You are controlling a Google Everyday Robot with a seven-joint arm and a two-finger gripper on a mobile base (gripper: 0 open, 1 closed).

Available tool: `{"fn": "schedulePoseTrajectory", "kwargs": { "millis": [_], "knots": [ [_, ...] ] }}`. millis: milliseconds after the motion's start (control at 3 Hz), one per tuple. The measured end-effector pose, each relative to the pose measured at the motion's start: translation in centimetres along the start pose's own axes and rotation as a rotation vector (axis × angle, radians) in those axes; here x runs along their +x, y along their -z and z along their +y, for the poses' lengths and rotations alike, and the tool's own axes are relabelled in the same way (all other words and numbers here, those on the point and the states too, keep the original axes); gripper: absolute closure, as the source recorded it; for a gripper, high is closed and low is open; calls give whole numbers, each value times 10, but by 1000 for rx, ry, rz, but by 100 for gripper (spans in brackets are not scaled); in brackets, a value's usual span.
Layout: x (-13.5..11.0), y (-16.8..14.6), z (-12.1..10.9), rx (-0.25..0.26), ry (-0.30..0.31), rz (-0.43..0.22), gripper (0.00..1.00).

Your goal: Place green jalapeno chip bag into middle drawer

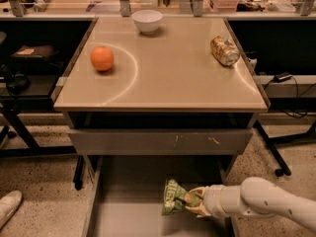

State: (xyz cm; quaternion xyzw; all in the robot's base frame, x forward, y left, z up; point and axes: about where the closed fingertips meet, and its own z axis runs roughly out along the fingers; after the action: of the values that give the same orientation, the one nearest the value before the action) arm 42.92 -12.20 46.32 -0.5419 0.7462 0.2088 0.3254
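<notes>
The robot's gripper will let go of the green jalapeno chip bag on the grey bottom of the drawer, near the centre of the open middle drawer [170, 200]. The bag is now still about 10 cm too high, so it needs to be lowered first.
The green jalapeno chip bag [174, 197] is a crinkly green foil bag with pale print, held over the right part of the open middle drawer [123, 216]. The drawer is pulled out below the grey drawer front with white scratch marks [160, 141]. My gripper [196, 202] reaches in from the lower right on a white arm and is shut on the bag's right edge. The bag hangs over the drawer's grey floor; I cannot tell how high it is or whether it touches.
On the beige tabletop [163, 78] lie an orange [101, 59] at the left, a white bowl [147, 20] at the back and a gold-brown can [224, 50] on its side at the right. A shoe [7, 206] shows at the lower left floor.
</notes>
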Motion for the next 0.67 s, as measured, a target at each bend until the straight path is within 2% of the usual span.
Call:
{"fn": "schedulePoseTrajectory", "kwargs": {
  "millis": [333, 667],
  "knots": [
    [24, -42, -12, 36, -3, -45, 100],
    [36, -77, -16, 37, 15, -86, 100]
  ]
}}
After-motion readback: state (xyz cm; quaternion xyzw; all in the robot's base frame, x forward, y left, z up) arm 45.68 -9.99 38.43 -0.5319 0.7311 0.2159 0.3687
